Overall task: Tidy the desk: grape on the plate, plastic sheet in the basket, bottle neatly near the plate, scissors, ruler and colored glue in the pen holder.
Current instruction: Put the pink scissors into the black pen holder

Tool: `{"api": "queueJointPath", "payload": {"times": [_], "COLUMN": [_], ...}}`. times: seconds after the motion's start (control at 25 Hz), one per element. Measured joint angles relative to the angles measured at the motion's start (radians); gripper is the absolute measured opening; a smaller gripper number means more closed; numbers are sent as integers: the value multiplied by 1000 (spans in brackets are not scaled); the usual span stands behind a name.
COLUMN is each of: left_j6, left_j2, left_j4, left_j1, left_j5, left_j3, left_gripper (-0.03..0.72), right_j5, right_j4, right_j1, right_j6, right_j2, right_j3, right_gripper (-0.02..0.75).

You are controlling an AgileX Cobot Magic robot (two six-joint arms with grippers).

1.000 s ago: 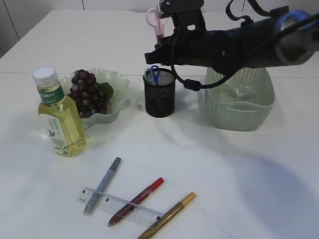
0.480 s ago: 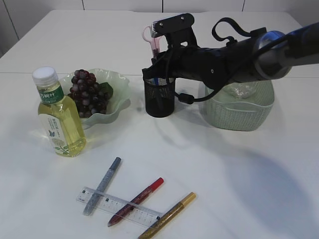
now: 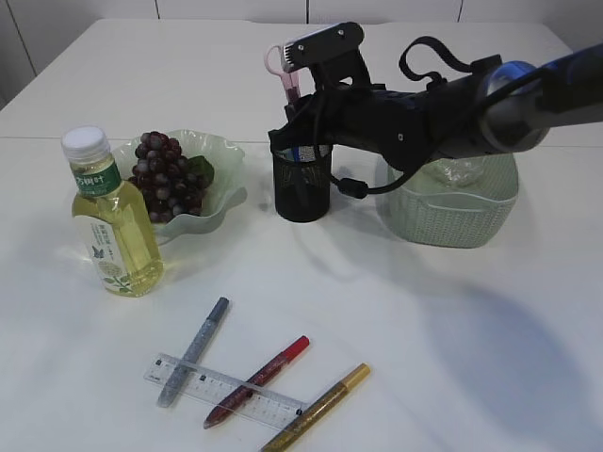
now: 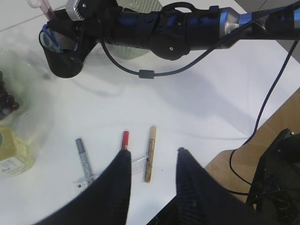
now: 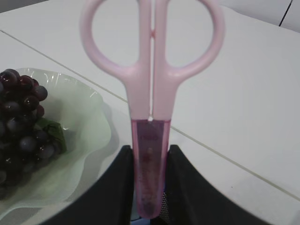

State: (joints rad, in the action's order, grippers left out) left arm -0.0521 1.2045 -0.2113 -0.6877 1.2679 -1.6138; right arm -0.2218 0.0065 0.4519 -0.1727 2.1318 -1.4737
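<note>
My right gripper will release the pink scissors inside the black mesh pen holder (image 3: 301, 162) (image 5: 153, 219), beside the blue-handled item.
My right gripper (image 5: 150, 164) is shut on the sheathed blade of pink scissors (image 5: 150, 70), holding them upright, handles up, just over the black mesh pen holder (image 3: 301, 188). Dark grapes (image 3: 168, 174) lie on the pale green plate (image 3: 226, 160), and the yellow-green bottle (image 3: 108, 226) stands upright beside it. The clear ruler (image 3: 226, 391) lies near the front edge under grey (image 3: 193, 350), red (image 3: 256, 381) and gold (image 3: 316, 408) glue pens. A crumpled plastic sheet (image 3: 454, 169) sits in the green basket (image 3: 452, 212). My left gripper (image 4: 152, 153) hangs open and empty high above the pens.
A blue-handled item (image 4: 47, 38) stands inside the pen holder. The right arm stretches across over the basket. The table's right edge (image 4: 243, 140) borders a wooden floor with cables.
The right gripper has carried the scissors slightly left and lower, closer onto the pen holder. The left gripper has not visibly changed.
</note>
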Motion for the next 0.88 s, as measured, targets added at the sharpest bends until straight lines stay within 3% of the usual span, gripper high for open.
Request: {"api": "queueJointPath", "payload": {"times": [0.88], "left_j6": [0], "left_j2": [0], "left_j4": [-2], "left_j1": [0], "left_j5": [0], "left_j3": [0], "left_gripper": [243], "right_j5": [47], "right_j4": [12], "right_j1": [-4], "right_j6": [-6], "right_j2": [19], "right_j3": [-2], "right_gripper": [185]}}
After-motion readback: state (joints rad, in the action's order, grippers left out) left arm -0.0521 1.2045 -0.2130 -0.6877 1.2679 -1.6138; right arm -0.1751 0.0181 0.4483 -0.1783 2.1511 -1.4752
